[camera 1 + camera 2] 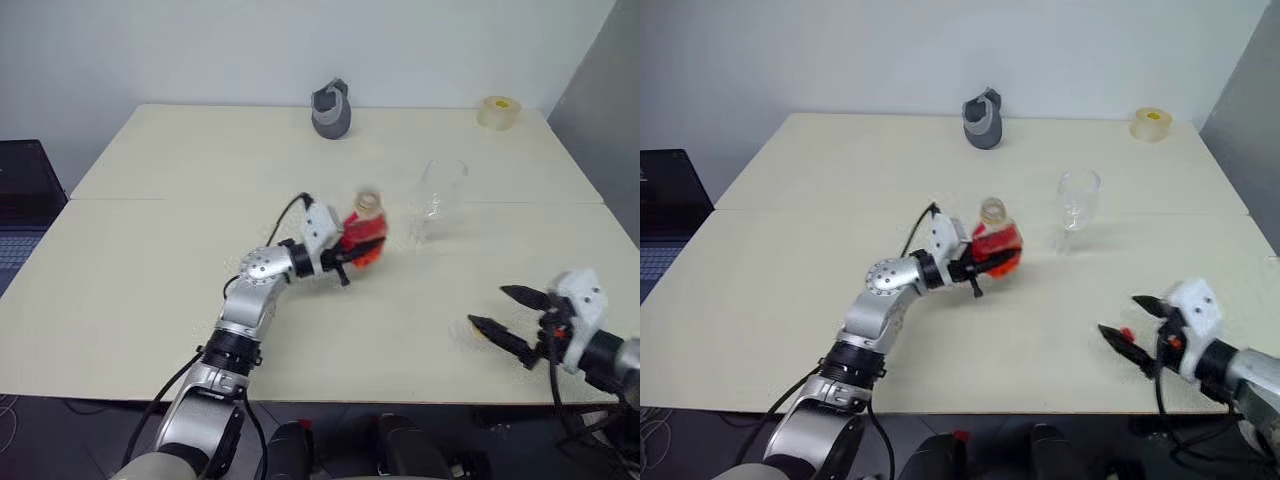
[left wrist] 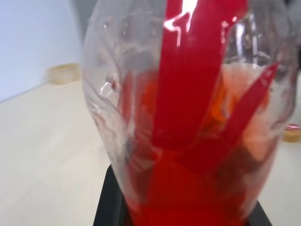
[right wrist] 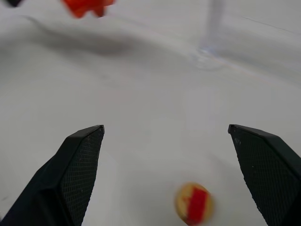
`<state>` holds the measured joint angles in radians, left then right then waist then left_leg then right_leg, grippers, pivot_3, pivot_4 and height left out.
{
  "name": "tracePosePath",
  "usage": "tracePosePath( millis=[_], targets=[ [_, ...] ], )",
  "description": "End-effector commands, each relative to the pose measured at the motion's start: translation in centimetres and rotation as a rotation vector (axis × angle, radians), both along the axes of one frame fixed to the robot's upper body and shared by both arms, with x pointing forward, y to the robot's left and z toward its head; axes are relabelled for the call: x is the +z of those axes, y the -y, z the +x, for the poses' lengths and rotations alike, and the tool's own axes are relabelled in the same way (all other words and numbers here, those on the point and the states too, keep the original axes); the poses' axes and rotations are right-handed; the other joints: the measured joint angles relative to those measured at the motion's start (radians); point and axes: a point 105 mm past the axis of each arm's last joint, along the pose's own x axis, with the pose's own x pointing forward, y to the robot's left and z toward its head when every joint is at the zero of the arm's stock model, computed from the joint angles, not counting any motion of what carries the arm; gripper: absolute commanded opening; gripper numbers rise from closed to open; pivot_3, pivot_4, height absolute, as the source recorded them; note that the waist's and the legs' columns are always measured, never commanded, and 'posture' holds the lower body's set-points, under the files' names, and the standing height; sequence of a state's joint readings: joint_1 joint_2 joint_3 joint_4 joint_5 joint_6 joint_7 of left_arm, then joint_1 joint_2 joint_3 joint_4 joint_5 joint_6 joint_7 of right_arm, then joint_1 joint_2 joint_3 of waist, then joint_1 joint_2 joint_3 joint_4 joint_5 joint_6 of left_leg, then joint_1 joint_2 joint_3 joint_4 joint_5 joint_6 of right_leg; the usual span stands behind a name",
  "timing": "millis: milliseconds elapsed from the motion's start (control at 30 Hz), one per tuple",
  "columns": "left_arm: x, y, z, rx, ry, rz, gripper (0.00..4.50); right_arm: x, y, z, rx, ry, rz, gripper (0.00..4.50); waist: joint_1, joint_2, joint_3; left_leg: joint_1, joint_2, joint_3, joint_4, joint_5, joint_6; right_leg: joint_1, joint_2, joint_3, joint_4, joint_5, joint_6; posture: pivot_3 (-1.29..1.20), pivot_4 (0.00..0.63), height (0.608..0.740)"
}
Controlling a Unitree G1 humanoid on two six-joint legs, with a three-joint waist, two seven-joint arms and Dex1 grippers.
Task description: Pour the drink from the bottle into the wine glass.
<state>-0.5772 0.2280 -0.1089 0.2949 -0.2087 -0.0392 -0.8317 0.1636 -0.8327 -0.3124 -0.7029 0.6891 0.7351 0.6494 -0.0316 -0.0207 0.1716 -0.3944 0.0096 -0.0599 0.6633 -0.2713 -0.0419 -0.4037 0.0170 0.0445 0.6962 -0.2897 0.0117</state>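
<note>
Next, I set the bottle, now held over the table's middle, down with my left gripper on the cream table, midway (image 1: 225, 230) between the laptop and the wine glass.
My left gripper (image 1: 352, 255) is shut on the bottle (image 1: 364, 232), a small clear one held near upright over the middle of the table. Its neck is uncapped, and the red drink (image 2: 188, 188) fills its lower part. The wine glass (image 1: 437, 200) stands clear and upright just to the right of the bottle, apart from it. Near the table's front right, my right gripper (image 1: 490, 308) is open with nothing between its fingers. A small red and yellowish cap (image 3: 194, 204) lies blurred below the open fingers; whether it rests on the table I cannot tell.
A grey jug-like object (image 1: 331, 110) stands at the back middle of the cream table (image 1: 150, 250). A yellowish tape roll (image 1: 498, 111) sits at the back right corner. A dark laptop (image 1: 20, 200) lies beyond the table's left edge.
</note>
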Motion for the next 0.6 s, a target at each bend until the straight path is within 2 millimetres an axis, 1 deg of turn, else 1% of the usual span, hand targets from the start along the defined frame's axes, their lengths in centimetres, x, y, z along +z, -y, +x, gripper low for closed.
tracePosePath(
  millis=[33, 100, 167, 267, 333, 400, 500, 600],
  targets=[
    [0.7, -2.5, 1.3, 0.162, 0.049, -0.039, 0.74, 1.0, -3.3, 0.5, 0.126, 0.046, -0.001, 4.50, 0.004, 0.000, 0.000, 0.000, 0.000, -0.001, 0.000, 0.000, 0.000, 0.000, 0.000, -0.001, 0.000, 0.000, 0.000, 0.00, 0.150, 0.740],
    [0.2, -4.8, 2.5, 0.298, 0.021, -0.068, 0.74, 2.1, -6.7, 2.0, 0.215, 0.113, 0.028, 4.50, -0.001, -0.002, 0.001, 0.000, 0.000, -0.001, 0.000, 0.000, 0.000, 0.000, 0.000, -0.001, 0.000, 0.000, 0.000, 0.00, 0.150, 0.740],
    [-0.3, -6.6, 3.3, 0.388, 0.006, -0.084, 0.74, 2.7, -9.2, 3.2, 0.257, 0.149, 0.038, 4.50, -0.001, -0.003, 0.002, 0.001, 0.000, -0.001, 0.000, 0.000, 0.000, 0.000, -0.001, -0.001, 0.001, 0.001, 0.000, 0.00, 0.150, 0.740],
    [-0.5, -9.9, 4.6, 0.557, 0.002, -0.102, 0.74, 3.0, -11.9, 4.9, 0.276, 0.174, 0.057, 4.50, 0.004, -0.005, 0.002, -0.002, 0.001, -0.005, 0.001, 0.000, 0.000, -0.002, -0.001, -0.004, 0.000, 0.003, -0.005, 0.00, 0.150, 0.740],
    [-0.3, -12.0, 5.5, 0.661, 0.003, -0.113, 0.74, 3.3, -12.9, 5.8, 0.266, 0.197, 0.060, 4.50, 0.009, -0.005, 0.003, -0.004, 0.001, -0.006, 0.001, 0.000, 0.000, -0.002, -0.002, -0.005, 0.000, 0.004, -0.006, 0.00, 0.150, 0.740],
    [-0.6, -14.1, 6.3, 0.752, -0.019, -0.133, 0.74, 3.5, -13.5, 6.3, 0.247, 0.216, 0.075, 4.50, 0.013, -0.005, 0.003, -0.005, -0.001, -0.009, 0.002, 0.000, 0.000, -0.003, -0.004, -0.005, 0.000, 0.004, -0.006, 0.00, 0.150, 0.740],
    [-0.2, -15.5, 7.0, 0.802, 0.003, -0.120, 0.74, 3.3, -14.0, 6.1, 0.243, 0.214, 0.092, 4.50, 0.020, -0.005, 0.002, -0.006, -0.003, -0.011, 0.003, 0.000, 0.000, -0.003, -0.006, -0.006, -0.001, 0.004, -0.005, 0.00, 0.150, 0.740],
    [0.1, -16.7, 7.6, 0.850, 0.006, -0.123, 0.74, 2.6, -14.9, 5.5, 0.270, 0.190, 0.100, 4.50, 0.024, -0.006, 0.002, -0.006, -0.003, -0.011, 0.003, 0.000, 0.000, -0.002, -0.007, -0.007, 0.000, 0.004, -0.004, 0.00, 0.150, 0.740]
  ],
)
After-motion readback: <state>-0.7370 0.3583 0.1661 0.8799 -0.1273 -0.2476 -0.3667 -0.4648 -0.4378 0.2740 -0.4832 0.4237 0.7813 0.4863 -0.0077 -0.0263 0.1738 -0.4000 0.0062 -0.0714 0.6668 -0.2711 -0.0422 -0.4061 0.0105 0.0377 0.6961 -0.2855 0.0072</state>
